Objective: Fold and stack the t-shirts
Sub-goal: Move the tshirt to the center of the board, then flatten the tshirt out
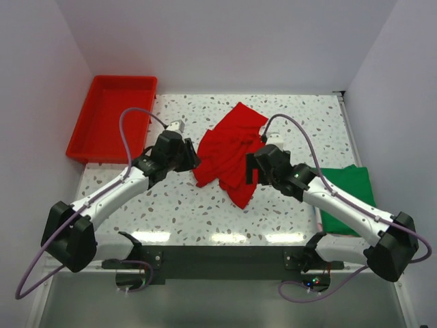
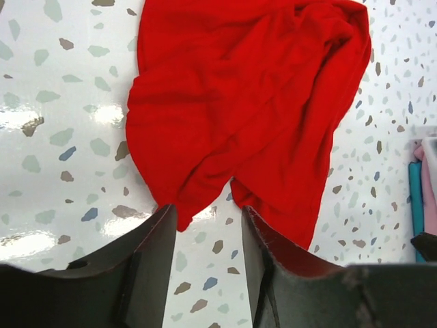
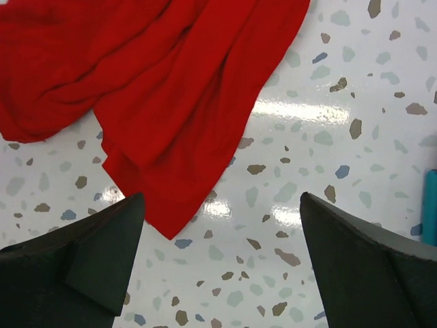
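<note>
The red t-shirt's small near corner [image 1: 199, 184] [image 2: 179, 217], the one on the t-shirt's side toward the red plastic tray, will be gripped by my left gripper.
A plain red t-shirt [image 1: 231, 154] lies crumpled and unfolded in the middle of the speckled table. My left gripper [image 1: 194, 162] is open at the shirt's left edge. In the left wrist view the shirt [image 2: 246, 102] lies just beyond the open jaws [image 2: 207, 213], with only a corner reaching in between them. My right gripper [image 1: 252, 169] is open at the shirt's right edge. In the right wrist view the shirt's corner [image 3: 157, 96] lies ahead and left of the wide-open jaws [image 3: 222, 199]. A folded green t-shirt [image 1: 348, 198] lies at the table's right edge.
A rigid red plastic tray [image 1: 109, 116] stands at the back left, beyond the left arm. Edges of folded teal cloth [image 2: 416, 198] and pink cloth [image 2: 429, 195] show at the right of the left wrist view. White walls enclose the table on three sides.
</note>
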Controlling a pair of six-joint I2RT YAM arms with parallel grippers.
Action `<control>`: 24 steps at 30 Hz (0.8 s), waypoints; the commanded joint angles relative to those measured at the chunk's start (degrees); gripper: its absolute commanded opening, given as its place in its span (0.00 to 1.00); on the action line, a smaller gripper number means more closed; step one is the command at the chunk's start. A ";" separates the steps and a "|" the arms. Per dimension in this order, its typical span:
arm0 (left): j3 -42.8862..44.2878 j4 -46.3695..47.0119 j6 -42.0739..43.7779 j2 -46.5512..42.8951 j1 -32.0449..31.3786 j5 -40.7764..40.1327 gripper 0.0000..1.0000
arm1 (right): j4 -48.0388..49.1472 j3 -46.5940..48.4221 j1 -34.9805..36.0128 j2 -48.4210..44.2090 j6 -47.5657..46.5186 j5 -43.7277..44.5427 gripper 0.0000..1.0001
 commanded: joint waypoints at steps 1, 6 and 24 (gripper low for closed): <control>-2.17 5.69 -1.67 0.70 -0.06 2.41 0.45 | 3.56 -0.49 0.11 2.46 2.21 0.94 0.99; -4.02 7.63 -1.58 5.79 -2.78 3.21 0.43 | 8.73 -3.56 0.11 7.04 5.37 -5.37 0.93; -3.23 11.23 -2.81 18.63 -4.63 -3.92 0.41 | 20.44 -11.04 3.01 19.78 13.99 -11.11 0.70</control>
